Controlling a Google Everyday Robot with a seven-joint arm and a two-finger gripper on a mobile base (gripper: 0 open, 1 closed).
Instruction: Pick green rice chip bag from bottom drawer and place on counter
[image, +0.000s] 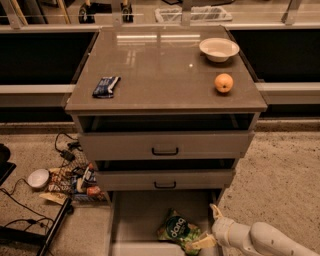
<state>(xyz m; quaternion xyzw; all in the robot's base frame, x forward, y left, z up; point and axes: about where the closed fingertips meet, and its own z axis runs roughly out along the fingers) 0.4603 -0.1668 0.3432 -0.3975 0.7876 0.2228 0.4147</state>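
My gripper will next close on the near end (190, 240) of the green rice chip bag, next to the bag's dark green round logo.
The green rice chip bag (178, 232) lies on the floor of the open bottom drawer (135, 220), right of its middle, with its dark green round logo facing up. My gripper (207, 227) comes in from the lower right on a white arm. It is open, with one finger (215, 211) pointing up by the drawer's right side and the other (200, 243) touching the bag's right edge. The glossy grey-brown counter (160, 70) tops the cabinet above.
On the counter are a small dark blue wrapper (105, 86) at the left, an orange (223, 82) and a white bowl (218, 49) at the right. Two handled drawers (165, 150) stand partly pulled out above. Cables, a basket of snacks (75, 180) and a white bowl (37, 178) lie on the floor left.
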